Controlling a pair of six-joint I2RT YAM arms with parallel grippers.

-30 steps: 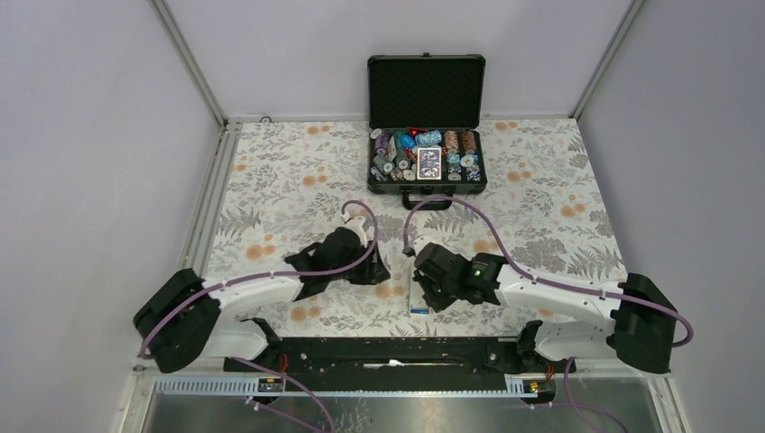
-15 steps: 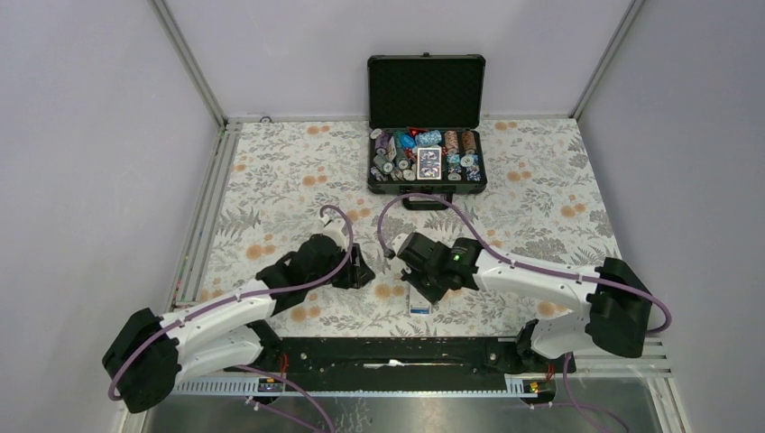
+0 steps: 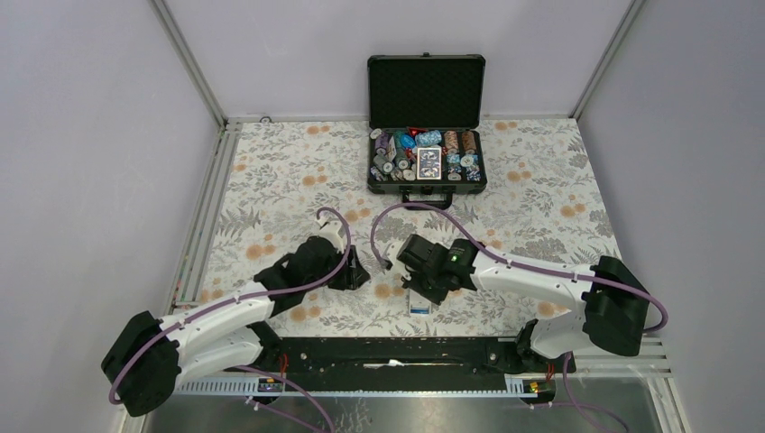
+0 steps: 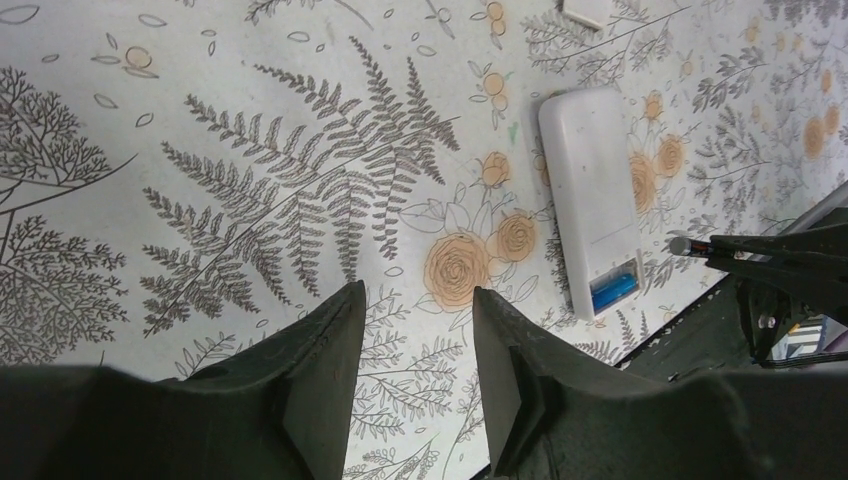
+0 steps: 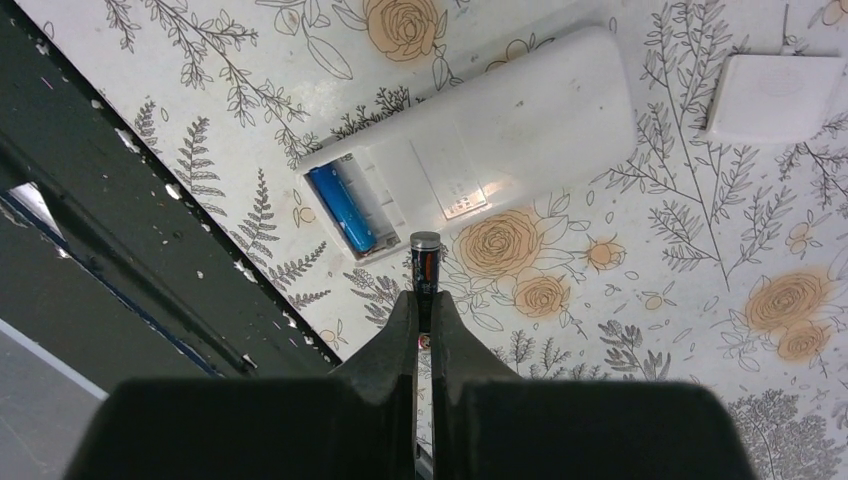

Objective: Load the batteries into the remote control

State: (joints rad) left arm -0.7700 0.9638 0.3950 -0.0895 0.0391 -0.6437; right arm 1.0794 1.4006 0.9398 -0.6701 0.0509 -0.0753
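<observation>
I need to release the dark battery from my right gripper in the empty slot (image 3: 420,308) (image 5: 371,197) next to the blue battery in the remote control. The dark battery now hangs just beside that slot.
The remote control (image 5: 500,140) lies back up on the flowered cloth, its battery bay open at the end near the black rail. One blue battery (image 5: 345,208) sits in the bay. My right gripper (image 5: 424,296) is shut on the second battery (image 5: 425,255), a dark one, whose metal tip hangs just beside the bay's empty slot. In the left wrist view the remote control (image 4: 588,190) lies to the right of my left gripper (image 4: 412,296), which is open, holds nothing and hovers over bare cloth. From above, the right gripper (image 3: 412,285) covers most of the remote control (image 3: 419,307).
A small white battery cover (image 5: 785,98) lies on the cloth beyond the remote's far end. The open black chip case (image 3: 427,153) stands at the back middle. The black mounting rail (image 3: 388,350) runs along the near edge, close to the remote.
The right arm has turned its gripper, holding its battery close to the remote's open end. The left arm has drawn back to the left, and its jaws have opened a little wider.
</observation>
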